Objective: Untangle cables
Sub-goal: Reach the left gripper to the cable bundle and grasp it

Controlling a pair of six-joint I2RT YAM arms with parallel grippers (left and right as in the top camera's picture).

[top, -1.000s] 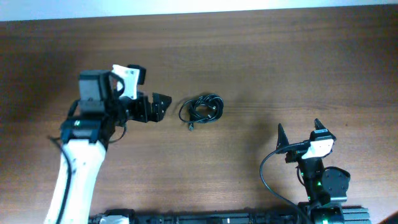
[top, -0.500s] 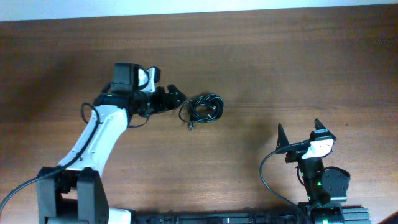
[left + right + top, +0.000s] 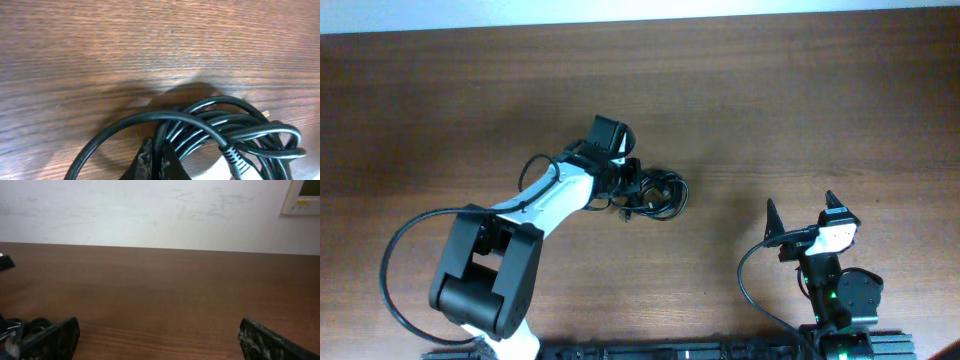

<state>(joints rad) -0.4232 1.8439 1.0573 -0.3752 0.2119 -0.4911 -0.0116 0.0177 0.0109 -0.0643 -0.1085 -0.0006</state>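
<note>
My left gripper pinches one strand of cable at the bundle's edge; it should open, grab several pieces together point(image 3: 189, 133) and lift the bundle for my right gripper.
The cables point(image 3: 662, 193) lie as one small black knotted bundle on the brown table, near its middle. My left gripper point(image 3: 633, 186) is at the bundle's left edge. In the left wrist view the cables point(image 3: 235, 127) fill the lower right, with a ribbed plug end point(image 3: 235, 156) showing. My left gripper point(image 3: 156, 159) is shut on one black strand that runs between its fingertips. My right gripper point(image 3: 801, 212) stands open near the front right, well away from the bundle. In its own view the right gripper point(image 3: 160, 339) holds nothing, and the cables point(image 3: 31, 325) show at the far left.
The white left arm point(image 3: 535, 205) stretches from the front left across the table to the bundle. The right arm's base point(image 3: 840, 295) sits at the front edge. A pale wall point(image 3: 150, 210) runs behind the table's far edge.
My left arm has swung right from the table's left side to the bundle and its jaws have shut on a strand. The bundle has shifted slightly right. The right arm has not moved.
</note>
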